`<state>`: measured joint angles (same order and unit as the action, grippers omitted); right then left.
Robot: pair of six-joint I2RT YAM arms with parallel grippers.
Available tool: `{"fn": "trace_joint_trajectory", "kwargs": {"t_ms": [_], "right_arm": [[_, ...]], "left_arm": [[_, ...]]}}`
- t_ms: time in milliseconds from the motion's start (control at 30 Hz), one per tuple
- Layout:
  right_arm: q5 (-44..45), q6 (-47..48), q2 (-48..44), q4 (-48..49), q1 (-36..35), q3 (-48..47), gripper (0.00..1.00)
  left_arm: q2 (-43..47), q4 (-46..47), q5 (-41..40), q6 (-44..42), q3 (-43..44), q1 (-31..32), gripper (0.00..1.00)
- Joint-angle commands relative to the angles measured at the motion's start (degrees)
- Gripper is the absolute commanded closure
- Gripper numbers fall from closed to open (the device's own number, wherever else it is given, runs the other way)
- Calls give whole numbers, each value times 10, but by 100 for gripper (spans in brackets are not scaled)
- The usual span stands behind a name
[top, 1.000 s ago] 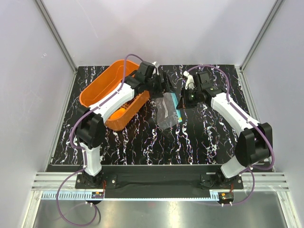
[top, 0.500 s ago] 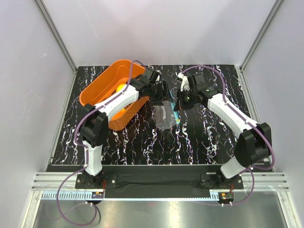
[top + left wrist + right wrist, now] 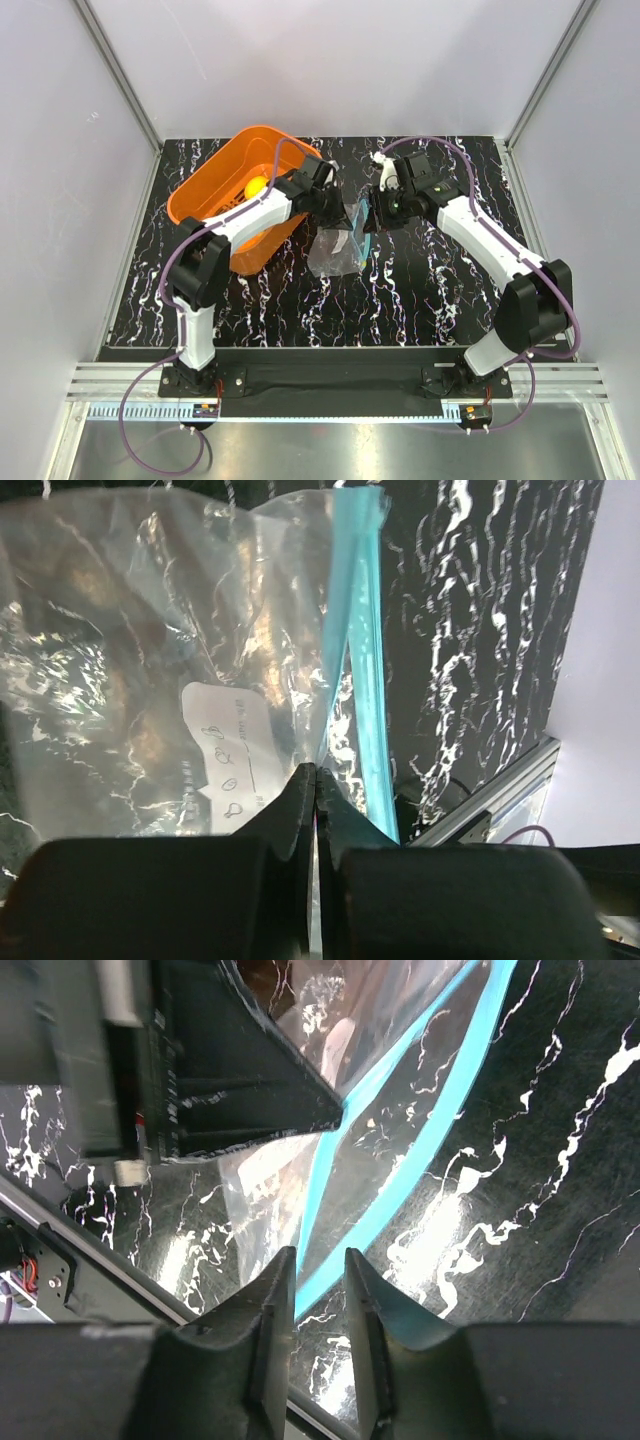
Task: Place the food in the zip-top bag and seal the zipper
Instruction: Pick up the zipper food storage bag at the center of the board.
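The bag's inner zipper piece is held by my left gripper and the outer zipper piece hangs loose, so my right gripper should pinch the outer zipper piece alone (image 3: 410,1175).
The clear zip-top bag (image 3: 338,247) lies on the black marbled table between both arms. Its mouth gapes, and the teal zipper (image 3: 362,650) splits into two strips (image 3: 400,1150). My left gripper (image 3: 314,772) is shut on the bag's upper lip beside the zipper. My right gripper (image 3: 318,1265) is open, with one zipper strip running between its fingertips. One yellow food piece (image 3: 256,186) sits in the orange basket. Brownish shapes show dimly through the plastic (image 3: 120,620); I cannot tell what they are.
The orange slotted basket (image 3: 215,195) stands tilted at the back left, close behind my left arm. The left gripper's black finger (image 3: 250,1080) sits just above the right gripper's tips. Grey walls enclose the table on three sides.
My left gripper came nearer from the bag's back end and shut on its lip. My right gripper, shut before, has opened. The bag shifted slightly left and nearer.
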<state>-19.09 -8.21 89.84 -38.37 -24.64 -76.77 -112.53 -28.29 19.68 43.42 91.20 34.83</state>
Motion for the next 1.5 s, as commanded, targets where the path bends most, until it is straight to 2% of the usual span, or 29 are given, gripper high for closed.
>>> {"fn": "trace_joint_trajectory", "kwargs": {"t_ms": [0,133,267,533,767,967,1000,1033,1100,1133,1167,1200,1267,1333,1400,1433,1467], "right_arm": [[14,-6,-25,6,-1,-43,66],[31,-30,4,-18,12,-72,64],[-18,-55,39,-33,45,-75,61],[-78,-94,55,1,57,-47,48],[-114,-107,67,28,57,-36,45],[-116,-106,91,16,57,-39,56],[-115,-109,91,18,57,-38,59],[-112,-110,90,16,56,-38,68],[-85,-102,93,-6,57,-52,76],[-68,-99,94,-18,57,-60,90],[-17,-96,93,-31,56,-68,97],[10,-90,94,-62,57,-89,100],[82,-83,93,-106,57,-110,100],[118,-85,91,-129,57,-136,100],[140,-84,85,-152,57,-152,100],[163,-91,82,-156,55,-154,100],[173,-99,72,-159,56,-155,100]], "left_arm": [[50,53,26,-10,-26,-6,100],[71,76,21,-11,-54,-6,100],[85,92,25,-5,-66,-13,100],[101,112,36,10,-74,-20,100],[101,125,45,18,-74,-21,100],[107,132,45,24,-74,-24,100],[107,135,45,25,-74,-24,100],[108,138,46,26,-74,-25,100],[108,141,47,27,-71,-25,100],[107,141,48,26,-69,-25,100],[105,140,49,21,-68,-25,100],[103,133,49,16,-64,-25,100],[99,121,46,-5,-51,-26,99],[97,109,48,-23,-38,-25,91],[100,110,49,-44,-35,-24,74],[102,110,48,-52,-29,-20,62],[105,110,48,-70,-24,-19,57]]}}
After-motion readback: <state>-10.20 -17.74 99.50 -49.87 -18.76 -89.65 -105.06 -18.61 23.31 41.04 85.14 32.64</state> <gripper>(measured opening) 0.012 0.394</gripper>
